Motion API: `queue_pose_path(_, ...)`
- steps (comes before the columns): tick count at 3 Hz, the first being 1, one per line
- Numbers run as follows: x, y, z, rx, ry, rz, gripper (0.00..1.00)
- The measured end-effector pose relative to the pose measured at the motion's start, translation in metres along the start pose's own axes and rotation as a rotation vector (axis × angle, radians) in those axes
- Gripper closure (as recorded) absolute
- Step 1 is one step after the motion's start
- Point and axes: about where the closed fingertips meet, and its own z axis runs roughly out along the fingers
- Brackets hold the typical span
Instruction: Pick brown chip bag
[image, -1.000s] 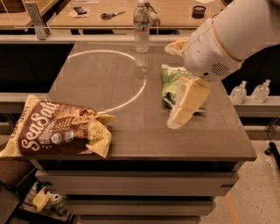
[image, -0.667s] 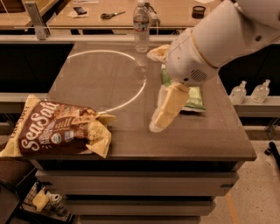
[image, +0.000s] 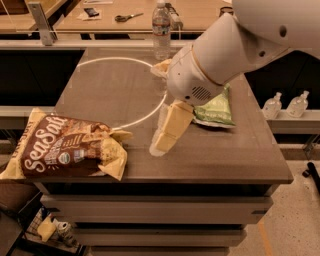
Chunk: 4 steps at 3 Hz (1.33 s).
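The tabletop end (image: 99, 150) of the brown chip bag, just past its white lettering and opposite the end hanging over the tabletop's edge, will be gripped by my gripper.
The brown chip bag (image: 65, 150) lies on its side at the front left corner of the dark table (image: 225, 155), its left end hanging over the edge, white "Sea Salt" lettering facing up. My gripper (image: 162, 142) hangs from the white arm over the table's front middle, to the right of the bag and apart from it, its cream fingers pointing down at the tabletop. A smaller green chip bag (image: 215, 110) lies behind the arm at the right.
A clear water bottle (image: 161, 31) stands at the table's back edge. A white circle (image: 120, 90) is marked on the tabletop. Scissors (image: 127, 17) lie on the far counter. Two small bottles (image: 287, 105) stand on a shelf at the right.
The arm and gripper have moved left across the table, from over the green bag toward the brown chip bag. Both bags have stayed put.
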Motion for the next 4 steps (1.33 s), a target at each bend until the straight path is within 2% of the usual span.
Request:
queue_pose_path(2, -0.011, -0.001, 0.036, -0.058, -0.018, 0.013, 0.00)
queue_pose_path(4, -0.023, 0.016, 0.083, -0.097, -0.006, 0.042, 0.00)
